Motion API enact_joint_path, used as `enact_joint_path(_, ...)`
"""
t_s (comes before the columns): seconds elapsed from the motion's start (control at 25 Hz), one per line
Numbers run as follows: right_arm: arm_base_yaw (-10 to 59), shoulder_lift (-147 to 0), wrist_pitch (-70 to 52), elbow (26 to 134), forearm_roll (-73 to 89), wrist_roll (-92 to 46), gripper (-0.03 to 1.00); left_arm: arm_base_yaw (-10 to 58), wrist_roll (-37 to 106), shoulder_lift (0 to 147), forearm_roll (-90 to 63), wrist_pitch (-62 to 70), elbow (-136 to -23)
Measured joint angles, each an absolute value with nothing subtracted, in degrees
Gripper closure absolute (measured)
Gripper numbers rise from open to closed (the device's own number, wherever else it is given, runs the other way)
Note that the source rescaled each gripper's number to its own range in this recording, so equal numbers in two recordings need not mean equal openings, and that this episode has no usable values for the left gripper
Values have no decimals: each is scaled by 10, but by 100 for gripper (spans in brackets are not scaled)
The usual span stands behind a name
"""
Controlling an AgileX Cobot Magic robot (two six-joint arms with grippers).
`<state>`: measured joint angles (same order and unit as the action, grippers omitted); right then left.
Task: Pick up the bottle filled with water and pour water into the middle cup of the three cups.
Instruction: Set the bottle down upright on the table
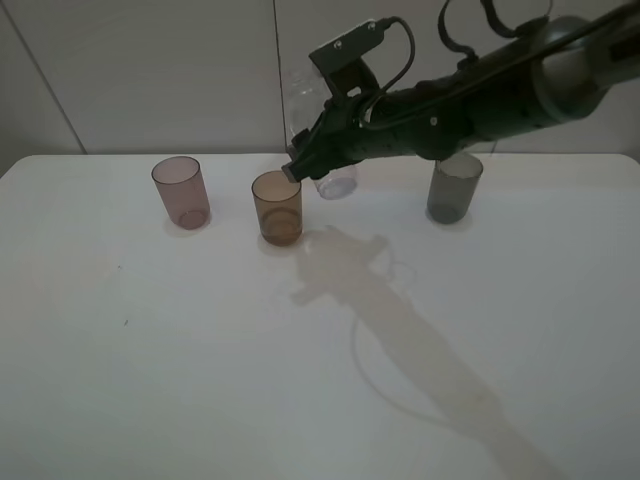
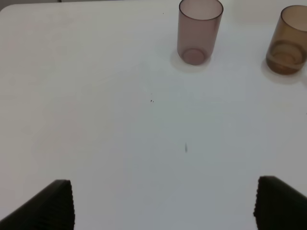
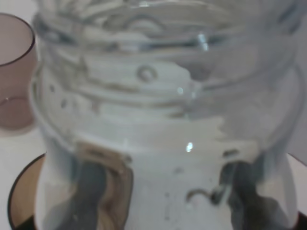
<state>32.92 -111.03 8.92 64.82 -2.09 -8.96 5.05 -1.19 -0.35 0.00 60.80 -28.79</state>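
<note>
Next, I let go of the clear bottle with my right gripper on the table (image 1: 357, 244) between the amber cup and the dark grey cup. The bottle is now still held above the table, just to the right of the amber cup.
Three cups stand in a row: the pinkish one (image 1: 181, 191) on the left, the amber middle cup (image 1: 277, 207), and the dark grey one (image 1: 454, 187) on the right. My right gripper (image 1: 300, 165) reaches in from the upper right and is shut on the clear bottle (image 1: 338, 182), just behind and right of the amber cup's rim. In the right wrist view the bottle (image 3: 163, 96) fills the picture, with dark fingers (image 3: 91, 191) showing through it, the amber cup (image 3: 19, 201) and the pinkish cup (image 3: 14, 72) beside it. My left gripper (image 2: 163, 206) is open over bare table.
The white table (image 1: 200, 350) meets a pale wall at its far edge. In the left wrist view the pinkish cup (image 2: 199, 31) and the amber cup (image 2: 289, 40) stand far ahead of the left fingers. The right arm's shadow falls across the table's middle.
</note>
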Motion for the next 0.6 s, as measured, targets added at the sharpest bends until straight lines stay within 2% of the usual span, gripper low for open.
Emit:
enact_joint_path(0.4,324,-1141,383,502,67,-66,97,50,-12,-3,0,608,-288)
enact_joint_path(0.6,324,-1190,432,492,91,-66,97,50,-12,-3,0,608,-288)
